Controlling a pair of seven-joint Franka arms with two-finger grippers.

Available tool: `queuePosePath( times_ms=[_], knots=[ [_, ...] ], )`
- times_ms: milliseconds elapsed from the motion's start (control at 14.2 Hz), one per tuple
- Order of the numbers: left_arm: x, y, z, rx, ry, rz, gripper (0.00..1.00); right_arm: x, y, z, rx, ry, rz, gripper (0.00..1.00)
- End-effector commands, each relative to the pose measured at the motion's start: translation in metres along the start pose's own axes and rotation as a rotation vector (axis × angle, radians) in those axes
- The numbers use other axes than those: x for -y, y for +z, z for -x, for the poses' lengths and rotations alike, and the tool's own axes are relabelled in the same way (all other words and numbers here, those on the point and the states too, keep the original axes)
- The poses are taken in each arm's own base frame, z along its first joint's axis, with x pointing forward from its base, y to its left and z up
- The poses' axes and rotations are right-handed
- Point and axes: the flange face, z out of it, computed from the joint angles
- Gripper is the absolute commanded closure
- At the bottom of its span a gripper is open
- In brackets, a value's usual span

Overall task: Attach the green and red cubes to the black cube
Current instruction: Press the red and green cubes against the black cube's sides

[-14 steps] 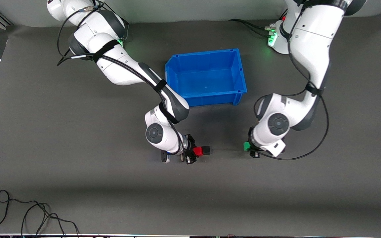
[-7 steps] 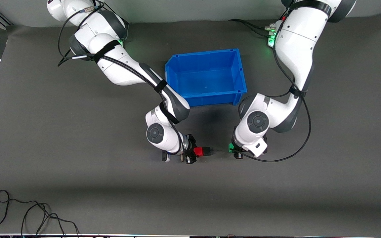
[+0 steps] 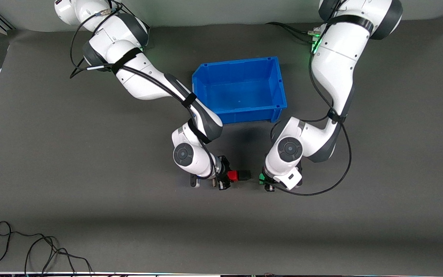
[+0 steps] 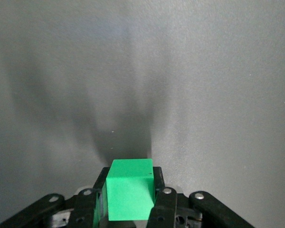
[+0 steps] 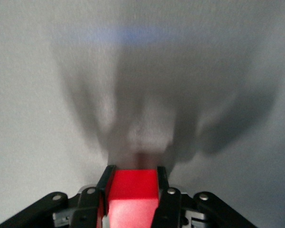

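Next, I release the joined red and black cubes, now low over the table's middle, from my right gripper, setting them against the green cube in my left gripper (image 3: pixel 245 174).
My right gripper (image 3: pixel 226 179) is shut on the red cube (image 3: pixel 232 176), low over the middle of the table. The black cube (image 3: pixel 244 175) is stuck to the red cube's outer face, on the side toward the left arm. My left gripper (image 3: pixel 264 181) is shut on the green cube (image 3: pixel 262 177), level with the black cube and a small gap from it. In the left wrist view the green cube (image 4: pixel 130 192) sits between the fingers (image 4: pixel 159 190). In the right wrist view the red cube (image 5: pixel 133 197) fills the jaws; the black cube is not clear there.
A blue bin (image 3: pixel 277 82), open and empty, stands farther from the front camera than both grippers. A loose black cable (image 3: pixel 33 250) lies near the front edge at the right arm's end. Dark mat covers the table.
My left arm has carried the green cube toward the right arm's end, closing most of the gap to the black cube. My right gripper has shifted slightly toward it.
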Motion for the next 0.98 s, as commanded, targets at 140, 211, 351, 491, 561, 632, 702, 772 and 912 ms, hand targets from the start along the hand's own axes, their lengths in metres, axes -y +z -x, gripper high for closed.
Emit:
queuePosePath(
  times_ms=[140,211,351,491,561,632,702,772,912],
  knots=[
    [0.003,0.009,0.024,-0.015,0.026,0.008,1.0,-0.004,0.011,0.016,0.01,0.02,-0.034,0.91],
    [0.004,0.009,0.025,-0.015,0.028,0.008,1.0,-0.006,0.01,0.022,0.014,0.021,-0.037,0.91],
    [0.008,0.011,0.032,-0.016,0.039,0.003,1.0,-0.005,0.008,0.023,0.017,0.025,-0.04,0.91],
    [0.009,0.014,0.03,-0.019,0.04,-0.003,1.0,-0.005,0.008,0.023,0.017,0.024,-0.042,0.91],
    [0.009,0.015,0.03,-0.02,0.04,-0.004,1.0,-0.005,0.008,0.023,0.017,0.022,-0.042,0.91],
    [0.009,0.016,0.03,-0.021,0.04,-0.007,1.0,-0.004,0.007,0.023,0.019,0.023,-0.043,0.91],
    [0.01,0.016,0.03,-0.025,0.04,-0.014,1.0,-0.005,0.007,0.024,0.02,0.021,-0.042,0.91],
    [0.01,0.017,0.029,-0.028,0.041,-0.017,1.0,-0.004,0.006,0.024,0.022,0.021,-0.044,0.91],
    [0.01,0.018,0.027,-0.033,0.041,-0.021,1.0,-0.004,0.006,0.024,0.022,0.021,-0.044,0.9]
  ],
)
